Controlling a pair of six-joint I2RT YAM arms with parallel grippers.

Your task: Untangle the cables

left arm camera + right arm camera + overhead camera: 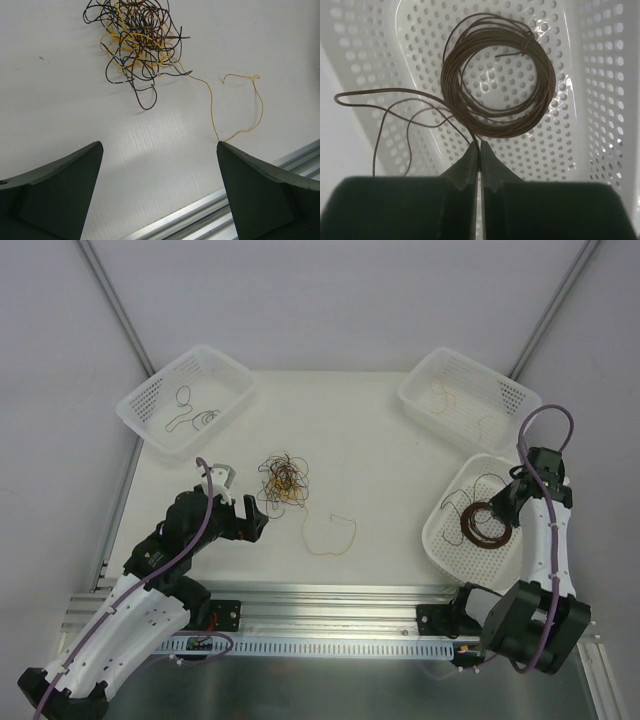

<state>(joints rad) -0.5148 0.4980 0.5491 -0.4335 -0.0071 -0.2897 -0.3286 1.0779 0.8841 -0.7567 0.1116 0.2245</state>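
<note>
Next, my left gripper will go to the middle of the tangle (285, 480) (149, 46) of cables and close there on a brown strand.
A tangle of cables (283, 480) (137, 42), yellow, brown and black, lies mid-table. One yellow strand (330, 535) (250, 100) trails out of it in an open loop. My left gripper (258, 520) (159, 145) hangs open just short of the tangle, with nothing between its fingers. My right gripper (497, 512) (479, 147) is shut on a thin brown cable (395, 90) over the near right basket (440, 540) (600, 100). That strand loops away to the left. A neat dark-brown ring coil (485, 525) (505, 130) lies in the same basket.
A white basket (140, 405) at the back left holds a few dark strands (190, 415). Another basket (420, 390) at the back right holds tan strands (450, 395). An aluminium rail (330, 595) runs along the table's near edge.
</note>
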